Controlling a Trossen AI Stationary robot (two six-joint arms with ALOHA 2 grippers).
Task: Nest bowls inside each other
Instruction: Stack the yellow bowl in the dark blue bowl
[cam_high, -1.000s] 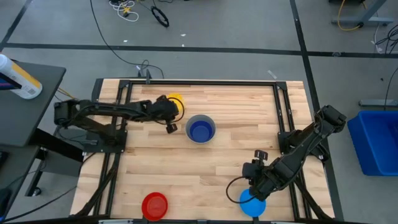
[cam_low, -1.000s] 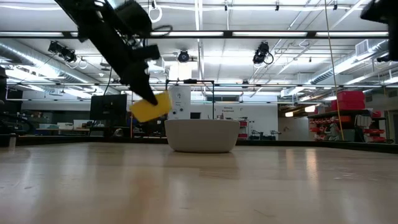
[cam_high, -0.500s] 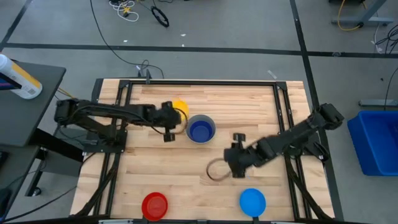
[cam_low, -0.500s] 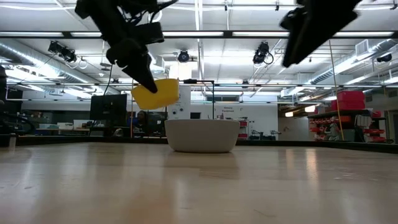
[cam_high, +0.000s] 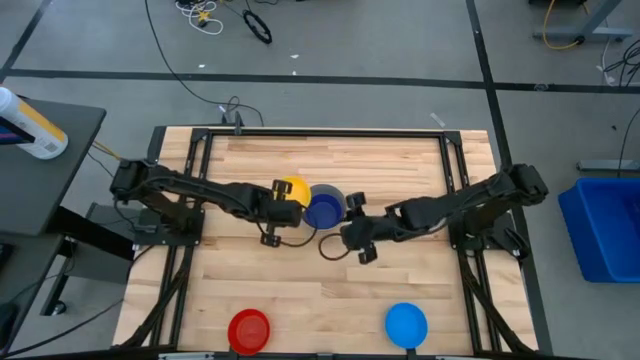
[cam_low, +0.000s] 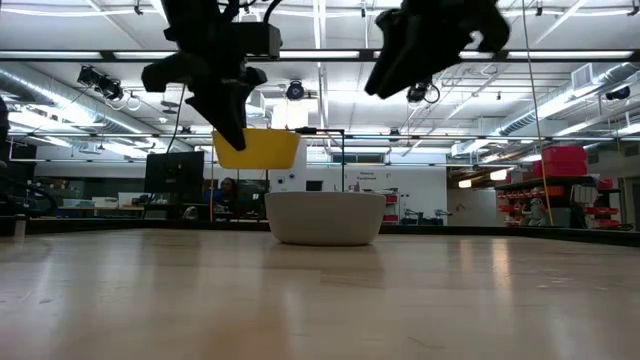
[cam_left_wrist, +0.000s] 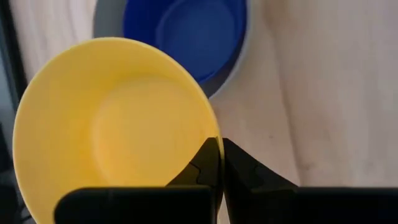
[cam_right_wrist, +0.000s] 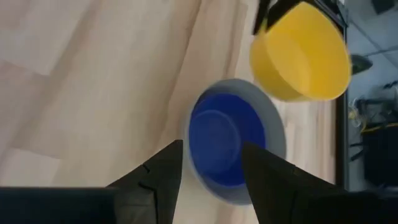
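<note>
My right gripper's fingers are over the dark blue bowl's edge (cam_high: 313, 210) (cam_left_wrist: 196, 62). My left gripper will let go of the yellow bowl in those fingers.
My left gripper (cam_high: 281, 202) is shut on a yellow bowl (cam_high: 292, 189), held in the air just left of the grey bowl (cam_high: 341, 200). The grey bowl stands mouth up on the table with the dark blue bowl (cam_high: 322, 209) nested inside it. My right gripper (cam_high: 345, 228) hovers open beside the grey bowl's near right side; in the right wrist view its fingers (cam_right_wrist: 158, 174) stand apart before the dark blue bowl (cam_right_wrist: 225, 140). A red bowl (cam_high: 249, 329) and a light blue bowl (cam_high: 406, 324) sit near the table's front edge. My left gripper pinches the yellow bowl's rim (cam_left_wrist: 208, 132) on its near side, one finger inside the bowl and one outside. The fingers slant down from the table's left. The bowl (cam_low: 258, 148) hangs clear of the table, mouth up and about level.
A dark cable loop (cam_high: 330, 246) hangs under my right arm, close to the grey bowl. Black frame rails (cam_high: 190, 200) run along the table's left and right sides. Bare wood lies between the stack and the two front bowls.
My left gripper has carried the yellow bowl toward the table's right, up to the grey bowl, rising a little; the bowl has turned from tilted to level. My right gripper has swung from above the light blue bowl toward the far left, to the grey bowl, rolling its wrist.
</note>
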